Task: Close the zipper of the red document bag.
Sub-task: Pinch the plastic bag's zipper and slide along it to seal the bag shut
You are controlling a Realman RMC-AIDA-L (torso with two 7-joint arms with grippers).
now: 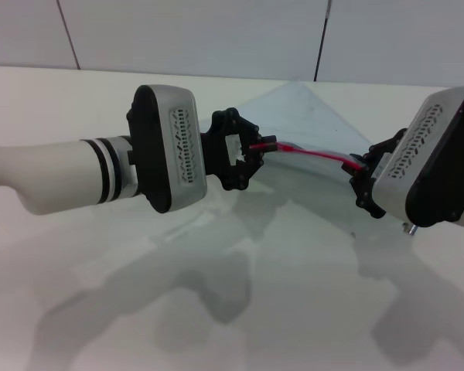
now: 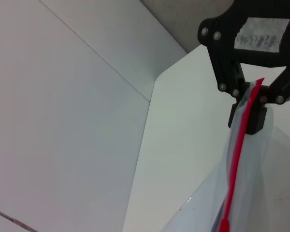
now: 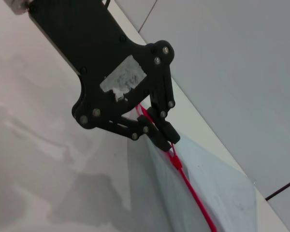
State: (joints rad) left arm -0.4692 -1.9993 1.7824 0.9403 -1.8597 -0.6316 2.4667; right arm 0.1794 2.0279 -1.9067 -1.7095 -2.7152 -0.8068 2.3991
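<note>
My left gripper should open, move forward and pinch the slider (image 1: 285, 148), as the red slider is just past its fingertips, and then pull the zipper shut.
The red document bag (image 1: 313, 189) is a translucent pale pouch held up off the white table between both arms. Its zipper (image 1: 317, 153) is a thin red strip stretched along the top edge. My left gripper (image 1: 261, 145) is shut on the strip's left end. My right gripper (image 1: 361, 166) is shut on the other end. The right wrist view shows the left gripper (image 3: 165, 137) pinching the zipper (image 3: 195, 203), with the small red slider (image 3: 175, 161) just beyond its fingertips. In the left wrist view the right gripper (image 2: 253, 104) clamps the zipper (image 2: 237, 159) above the bag (image 2: 266, 193).
The white table (image 1: 77, 100) runs back to a grey panelled wall (image 1: 201, 31). A rounded table corner (image 2: 159, 79) shows in the left wrist view. The arms cast shadows (image 1: 209, 286) on the table's near part.
</note>
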